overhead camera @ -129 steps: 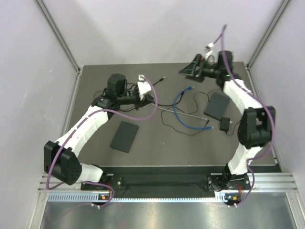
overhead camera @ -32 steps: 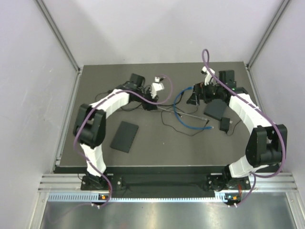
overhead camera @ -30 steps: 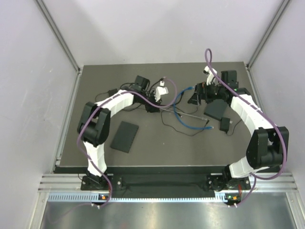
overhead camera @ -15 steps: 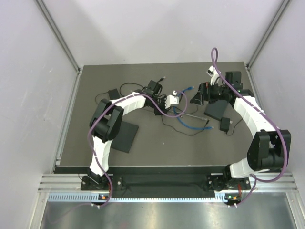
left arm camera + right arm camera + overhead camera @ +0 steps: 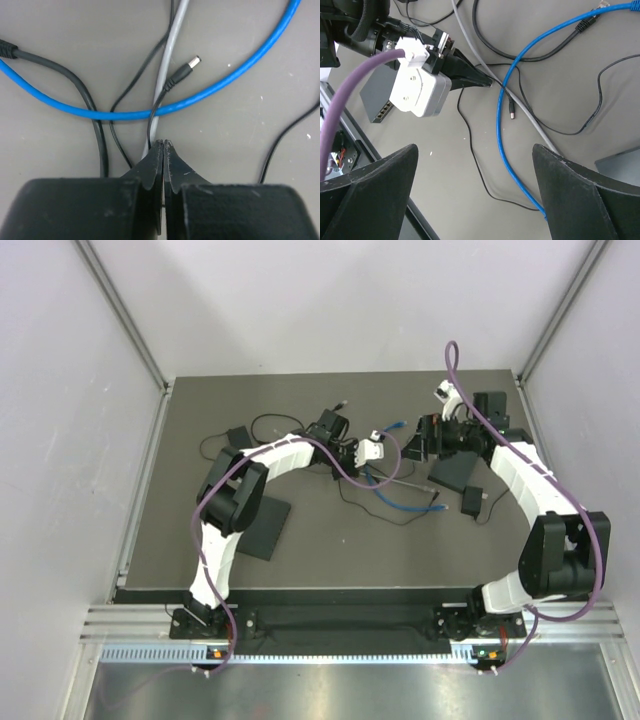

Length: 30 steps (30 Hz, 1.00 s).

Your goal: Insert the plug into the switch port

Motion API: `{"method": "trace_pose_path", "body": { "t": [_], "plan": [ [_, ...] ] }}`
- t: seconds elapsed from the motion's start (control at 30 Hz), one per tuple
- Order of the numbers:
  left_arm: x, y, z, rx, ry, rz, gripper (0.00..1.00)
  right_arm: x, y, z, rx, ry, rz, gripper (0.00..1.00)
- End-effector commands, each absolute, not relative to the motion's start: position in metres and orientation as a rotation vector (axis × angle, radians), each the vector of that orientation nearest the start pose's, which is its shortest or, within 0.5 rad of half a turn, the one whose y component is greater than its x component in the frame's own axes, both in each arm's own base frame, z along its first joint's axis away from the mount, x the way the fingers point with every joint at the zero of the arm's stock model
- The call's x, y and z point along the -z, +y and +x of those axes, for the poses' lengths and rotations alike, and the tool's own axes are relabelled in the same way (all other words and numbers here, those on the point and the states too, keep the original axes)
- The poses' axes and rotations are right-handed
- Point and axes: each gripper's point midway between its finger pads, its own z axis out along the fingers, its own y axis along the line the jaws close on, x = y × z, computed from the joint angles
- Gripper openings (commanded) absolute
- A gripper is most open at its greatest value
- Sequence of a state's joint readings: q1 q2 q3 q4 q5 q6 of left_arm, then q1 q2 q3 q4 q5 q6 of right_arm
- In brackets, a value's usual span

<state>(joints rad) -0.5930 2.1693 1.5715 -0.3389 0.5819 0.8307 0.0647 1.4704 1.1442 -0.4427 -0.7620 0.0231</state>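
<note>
My left gripper's fingers are shut beside the thin black cable, so I should open them around it and close on the part of the cable point(image 5: 150, 124) behind the plug.
The small barrel plug point(image 5: 186, 68) on its thin black cable lies on the dark table, next to a blue cable point(image 5: 235, 75) and a grey cable point(image 5: 172, 45). My left gripper point(image 5: 164, 143) is shut, its tips down at the table where the thin cable and the grey cable pass under them; the plug lies a short way beyond. It also shows in the top view point(image 5: 365, 462) and the right wrist view point(image 5: 489, 82). My right gripper point(image 5: 475, 150) is wide open and empty, above the cables, also seen in the top view point(image 5: 415, 445). A flat dark switch point(image 5: 262, 528) lies at the left; its ports show in the right wrist view point(image 5: 377, 116).
A second flat dark box point(image 5: 455, 468) and a black power adapter point(image 5: 471, 502) lie at the right. A small black block point(image 5: 238, 434) sits at the back left. Loose black cables loop across the middle. Metal frame posts and walls bound the table.
My left arm has come down and a little to the right, bringing its shut gripper down to the cables in the middle. My right gripper has barely moved in the last second.
</note>
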Motion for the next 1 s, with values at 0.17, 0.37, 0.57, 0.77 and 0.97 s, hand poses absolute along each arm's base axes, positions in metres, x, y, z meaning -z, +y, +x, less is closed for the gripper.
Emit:
{"method": "trace_pose_path", "body": {
  "t": [0.17, 0.37, 0.57, 0.77, 0.97],
  "plan": [
    [-0.105, -0.358, 0.418, 0.621, 1.575, 1.567, 0.00, -0.199, 0.140, 0.364, -0.915, 2.161, -0.439, 0.95],
    [-0.108, -0.354, 0.406, 0.640, 1.515, 1.668, 0.30, -0.195, 0.141, 0.367, -0.916, 2.161, -0.471, 1.00],
    [-0.112, -0.359, 0.389, 0.721, 1.339, 1.669, 0.56, -0.191, 0.139, 0.364, -0.908, 2.170, -0.471, 1.00],
    [-0.098, -0.370, 0.400, 0.759, 1.324, 1.723, 0.37, -0.188, 0.139, 0.357, -0.927, 2.182, -0.472, 1.00],
    [-0.083, -0.374, 0.409, 0.749, 1.343, 1.741, 0.34, -0.187, 0.136, 0.353, -0.946, 2.189, -0.468, 1.00]
  ]
}}
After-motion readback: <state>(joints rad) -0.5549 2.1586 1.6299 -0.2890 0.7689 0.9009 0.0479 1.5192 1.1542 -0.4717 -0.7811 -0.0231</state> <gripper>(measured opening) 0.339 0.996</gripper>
